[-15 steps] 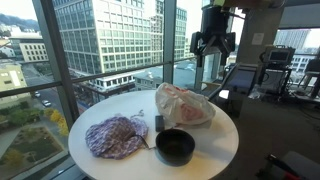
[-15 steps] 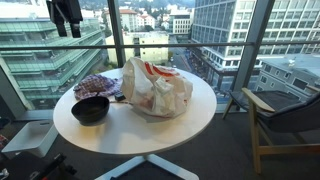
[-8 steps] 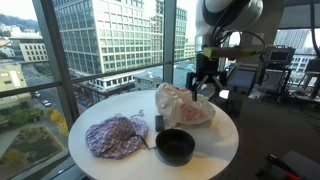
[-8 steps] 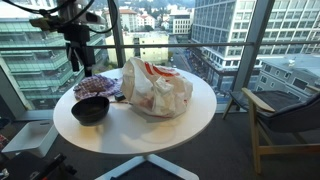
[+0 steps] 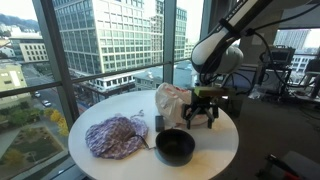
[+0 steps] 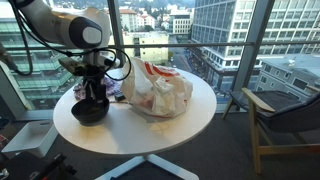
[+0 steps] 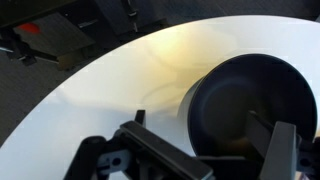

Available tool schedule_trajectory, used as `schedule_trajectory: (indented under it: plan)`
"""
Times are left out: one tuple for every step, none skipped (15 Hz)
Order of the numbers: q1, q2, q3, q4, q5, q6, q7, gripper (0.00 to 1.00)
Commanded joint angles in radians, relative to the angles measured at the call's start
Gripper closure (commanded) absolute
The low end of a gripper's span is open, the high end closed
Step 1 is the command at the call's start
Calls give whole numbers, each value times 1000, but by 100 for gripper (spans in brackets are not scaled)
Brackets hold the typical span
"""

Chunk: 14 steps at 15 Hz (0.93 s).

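Observation:
My gripper should next move down to the black bowl's rim (image 5: 193,141) (image 7: 190,122), on the side that faces away from the purple patterned cloth, and close there.
A black bowl (image 5: 175,147) stands near the front edge of a round white table (image 5: 225,140). It shows in both exterior views (image 6: 90,111) and fills the right of the wrist view (image 7: 245,105). My gripper (image 5: 201,121) is open and empty. It hovers just above the bowl (image 6: 92,96), and in the wrist view (image 7: 205,135) the bowl's left rim lies between its fingers. A purple patterned cloth (image 5: 115,137) lies beside the bowl. A white and red plastic bag (image 5: 182,104) sits at the table's middle (image 6: 157,90).
A small dark flat object (image 5: 158,122) lies between the cloth and the bag. Glass window walls close in behind the table. A wooden armchair (image 6: 285,120) stands off to one side. Electronic equipment stands behind the arm.
The arm has come down from high above the table to just over the black bowl. The gripper has stayed open. Nothing on the table has moved.

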Motion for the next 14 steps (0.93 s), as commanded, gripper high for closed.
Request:
schedule_trajectory:
  plan:
    - [20, 105, -30, 48, 88, 35, -85, 0]
    - [22, 133, -30, 57, 101, 30, -107, 0]
    - [20, 154, -29, 67, 119, 18, -132, 0]
    - [21, 179, -26, 77, 129, 14, -152, 0]
    - [22, 198, -22, 86, 142, 11, -172, 0]
    - [25, 219, -20, 97, 147, 10, -183, 0]
    - [31, 239, -21, 106, 142, 10, -185, 0]
    - [39, 260, -24, 117, 128, 12, -180, 0]
    - [47, 283, -31, 126, 110, 17, -169, 0]
    - [56, 306, -36, 137, 98, 25, -156, 0]
    - [64, 322, -41, 146, 87, 31, -148, 0]
    - [72, 334, -44, 152, 78, 35, -144, 0]
    - [82, 345, -49, 160, 66, 40, -138, 0]
    - [89, 354, -52, 166, 57, 40, -138, 25]
